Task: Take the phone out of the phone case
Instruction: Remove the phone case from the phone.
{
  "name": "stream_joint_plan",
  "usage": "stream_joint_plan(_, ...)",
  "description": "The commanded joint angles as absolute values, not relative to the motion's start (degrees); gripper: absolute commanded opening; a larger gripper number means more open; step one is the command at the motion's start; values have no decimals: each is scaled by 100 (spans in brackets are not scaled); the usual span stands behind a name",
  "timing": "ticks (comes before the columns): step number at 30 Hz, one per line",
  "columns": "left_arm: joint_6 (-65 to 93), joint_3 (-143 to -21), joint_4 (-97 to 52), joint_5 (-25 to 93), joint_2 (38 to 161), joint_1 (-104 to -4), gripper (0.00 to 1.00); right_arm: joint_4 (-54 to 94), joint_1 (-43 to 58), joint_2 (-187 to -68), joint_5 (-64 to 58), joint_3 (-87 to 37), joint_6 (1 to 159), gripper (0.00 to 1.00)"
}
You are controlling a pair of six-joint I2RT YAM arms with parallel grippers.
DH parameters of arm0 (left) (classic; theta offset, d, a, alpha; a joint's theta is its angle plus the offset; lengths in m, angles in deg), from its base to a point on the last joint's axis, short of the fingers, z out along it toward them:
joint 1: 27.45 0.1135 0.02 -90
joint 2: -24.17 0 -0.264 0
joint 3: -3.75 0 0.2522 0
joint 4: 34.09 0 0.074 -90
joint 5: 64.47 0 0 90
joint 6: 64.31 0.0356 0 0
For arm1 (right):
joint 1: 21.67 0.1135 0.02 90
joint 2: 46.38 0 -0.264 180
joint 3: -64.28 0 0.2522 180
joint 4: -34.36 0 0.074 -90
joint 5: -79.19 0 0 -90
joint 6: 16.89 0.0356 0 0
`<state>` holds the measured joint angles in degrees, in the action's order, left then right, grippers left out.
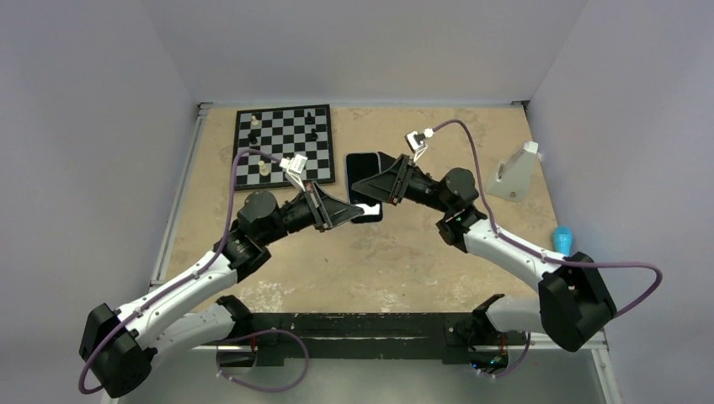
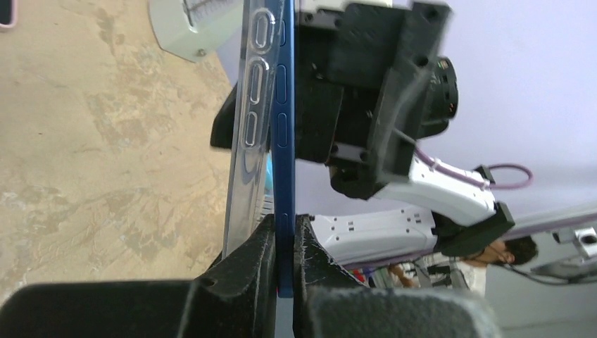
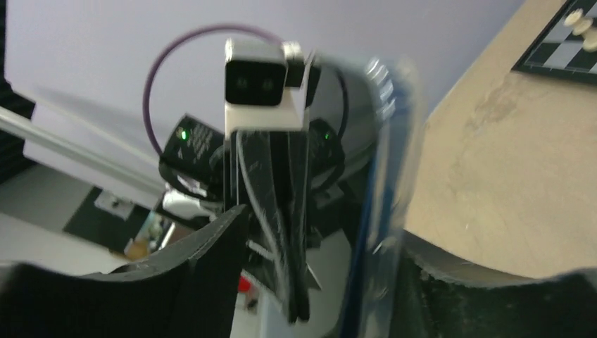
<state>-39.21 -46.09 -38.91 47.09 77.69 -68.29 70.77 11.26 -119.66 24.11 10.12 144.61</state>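
The robot's left gripper should release the phone on the bare table [image 1: 243,219] just in front of the outer near corner of the chessboard. The phone is now held screen up above the table.
The phone [image 2: 284,141] shows edge-on, with a blue rim, held screen up above the table. My left gripper [image 2: 285,239] is shut on its near end, one black finger on each face. The clear phone case [image 2: 253,127] is peeled away from the phone's underside, its button bumps showing. In the right wrist view the phone [image 3: 366,232] and case [image 3: 394,176] are blurred and lie against the right-hand finger. My right gripper [image 3: 324,282] is open, with a wide gap to its other finger. From above, both grippers [image 1: 364,209] [image 1: 358,187] meet mid-table.
A second dark phone [image 1: 364,164] lies flat on the table behind the grippers. A chessboard [image 1: 282,143] with a few pieces sits at the back left. A white stand [image 1: 514,172] is at the back right, and a small blue object [image 1: 562,238] lies by the right edge.
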Motion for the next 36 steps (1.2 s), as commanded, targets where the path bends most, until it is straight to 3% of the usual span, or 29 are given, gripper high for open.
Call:
stream_joint_plan(1,-4071,-4944,-3664,3779,7434,-6622,0,6386,1204,-11702,3540,758,13476,74)
stream_joint_plan(2,-4219,-4932,-3598,3753,7362,-6580,0,6581,1131,-11673,3663,841,13515,81)
stream_joint_plan(4,-4525,-4956,-3264,3614,7147,-6517,0,6946,915,-11608,3907,1050,13653,86)
stream_joint_plan(9,-4923,-5134,-2706,3344,6771,-6483,0,8175,405,-11527,4274,1696,14065,87)
stream_joint_plan(11,-5096,-5157,-2632,3251,6659,-6481,0,8173,414,-11487,4137,1810,14017,83)
stream_joint_plan(14,-5420,-5033,-2769,3073,6504,-6485,0,8412,461,-11382,3755,2040,14127,66)
stream_joint_plan(16,-5595,-4913,-2957,3008,6449,-6480,0,8344,506,-11347,3480,2082,14129,61)
stream_joint_plan(29,-5811,-4770,-3482,3189,6535,-6486,0,9150,1271,-12390,3272,1310,14714,50)
stream_joint_plan(36,-5891,-4702,-3776,3366,6598,-6482,0,9730,1286,-12976,3073,1168,15202,39)
